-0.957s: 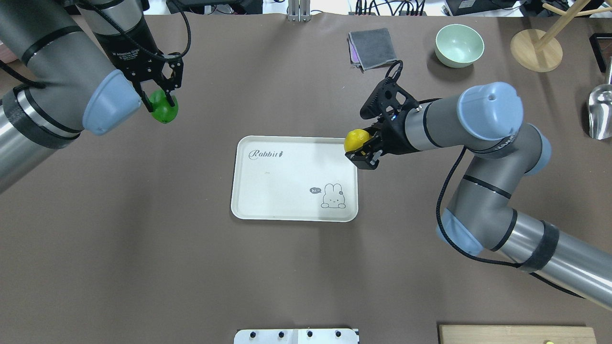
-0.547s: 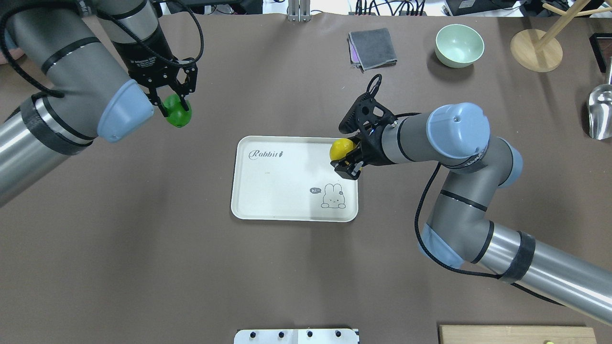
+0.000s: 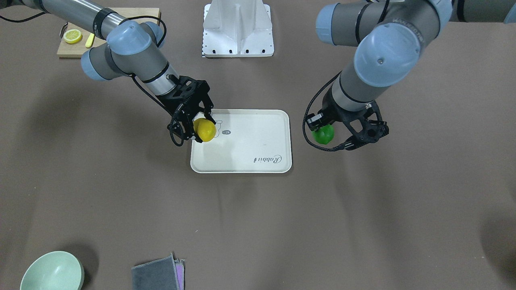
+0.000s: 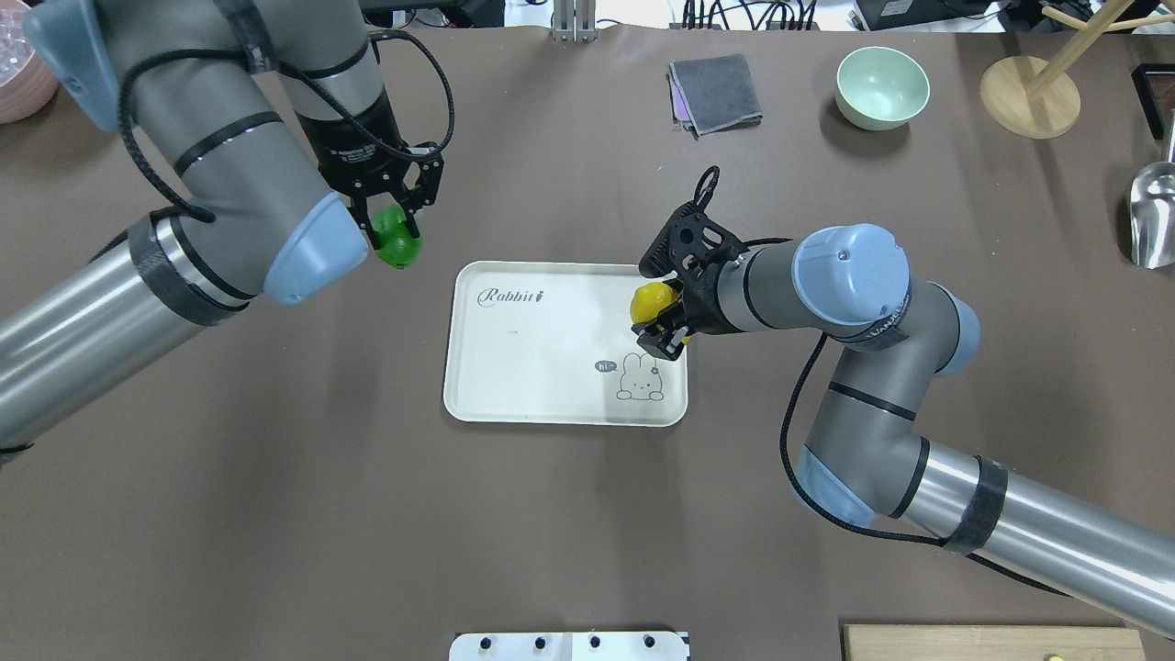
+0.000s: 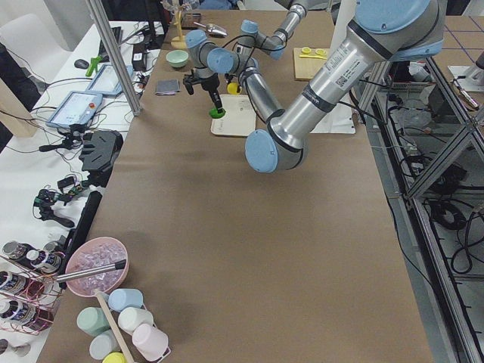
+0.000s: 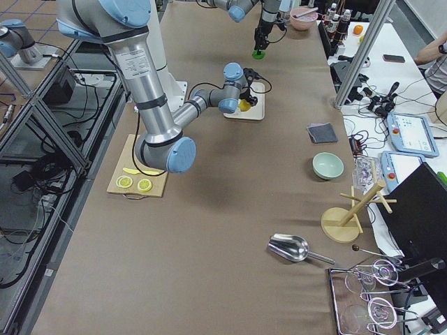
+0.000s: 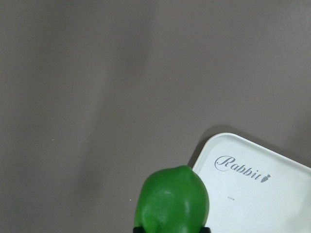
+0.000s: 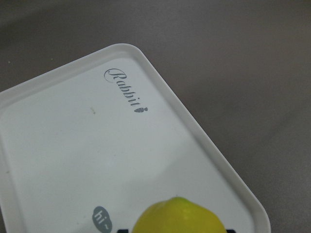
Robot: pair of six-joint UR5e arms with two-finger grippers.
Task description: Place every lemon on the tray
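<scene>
I should use my left gripper to set the green lemon down on the off-white tray (image 3: 247,130), beside the small grey oval mark.
The off-white tray (image 4: 542,367) with the rabbit drawing lies mid-table; it also shows in the front view (image 3: 250,161) and both wrist views (image 7: 272,194) (image 8: 73,160). My right gripper (image 4: 654,317) is shut on the yellow lemon (image 4: 648,298) and holds it above the tray's right side, near the drawing (image 3: 204,129) (image 8: 177,216). My left gripper (image 4: 395,229) is shut on the green lemon (image 4: 397,244) and holds it above the table just off the tray's far-left corner (image 3: 323,134) (image 7: 174,201).
A grey folded cloth (image 4: 715,92), a pale green bowl (image 4: 881,85), a wooden stand (image 4: 1030,95) and a metal scoop (image 4: 1153,216) lie at the far right. A wooden cutting board (image 3: 76,40) with lemon slices lies near the robot base.
My right gripper carried the yellow lemon leftward from the tray's edge to over its right side. My left gripper moved right and nearer with the green lemon, close to the tray's corner.
</scene>
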